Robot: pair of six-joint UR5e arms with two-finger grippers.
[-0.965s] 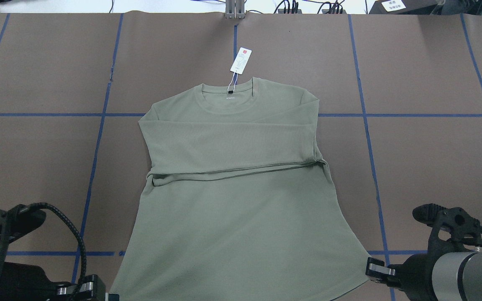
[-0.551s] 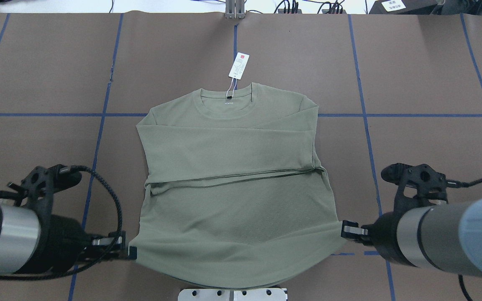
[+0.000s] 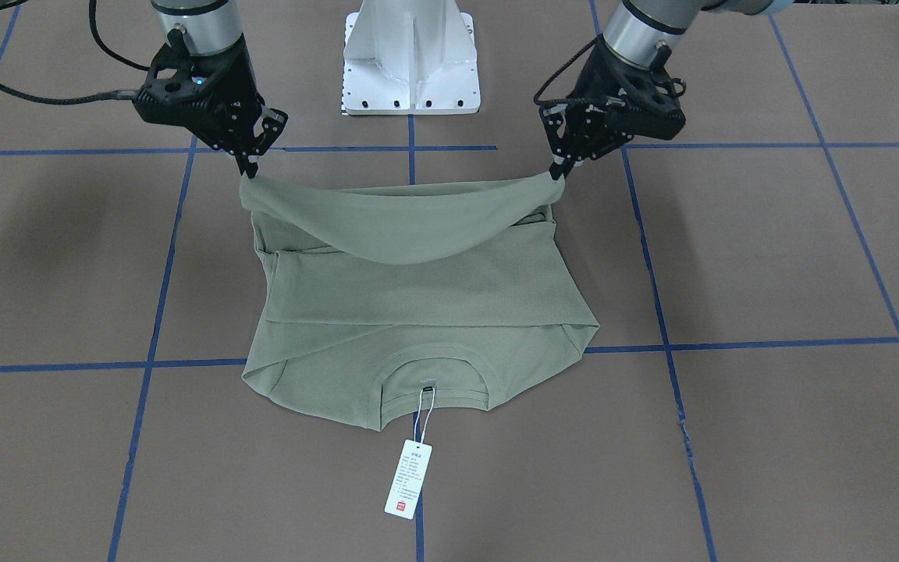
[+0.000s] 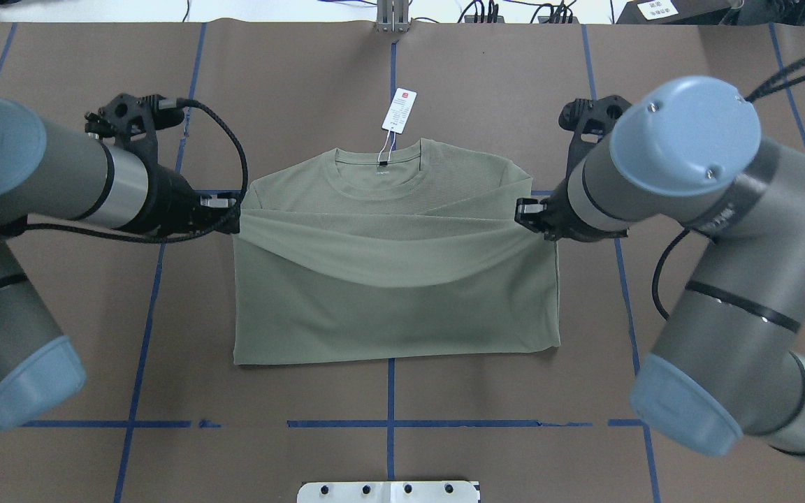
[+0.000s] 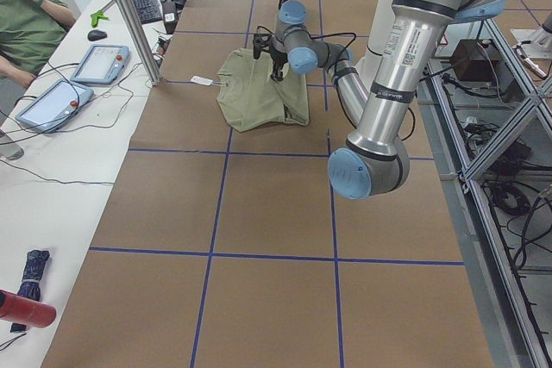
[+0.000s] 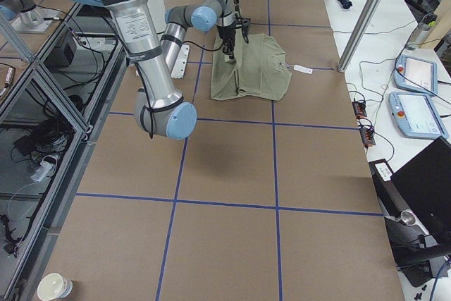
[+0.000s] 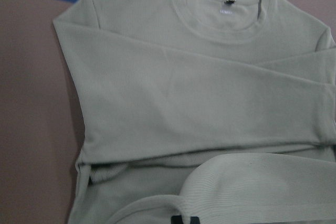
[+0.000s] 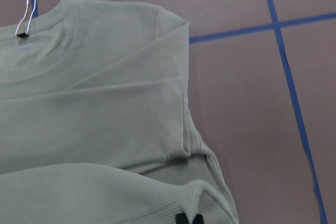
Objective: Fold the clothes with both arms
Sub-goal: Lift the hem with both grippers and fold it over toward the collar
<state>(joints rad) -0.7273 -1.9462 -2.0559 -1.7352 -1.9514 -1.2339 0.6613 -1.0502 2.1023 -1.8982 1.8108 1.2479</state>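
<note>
Next, my left gripper lets go of the shirt's hem corner just beyond the shirt's shoulder [image 3: 600, 378] on its own side, past the blue tape.
The sage-green shirt [image 4: 395, 314] lies on the brown table with its sleeves folded across the chest and its collar at the far side. Its white hang tag [image 4: 400, 110] rests beyond the collar. My left gripper [image 4: 231, 209] is shut on the left hem corner, and my right gripper [image 4: 525, 209] is shut on the right hem corner. The hem hangs between them in a sagging band above the sleeves. In the front-facing view the left gripper [image 3: 555, 173] and right gripper [image 3: 249, 170] hold the hem above the shirt [image 3: 418, 304]. Both wrist views show ribbed hem at the fingertips.
The white pedestal base [image 3: 410, 55] stands at the robot's edge of the table. Blue tape lines [image 4: 388, 423] grid the brown cover. A seated person [image 5: 26, 15] and tablets [image 5: 99, 62] are at a side desk beyond the far edge. A paper cup [image 6: 56, 287] sits on the table corner.
Both grippers have carried the hem from the near table edge up and away toward the collar. The shirt's lower half now doubles over its upper half.
</note>
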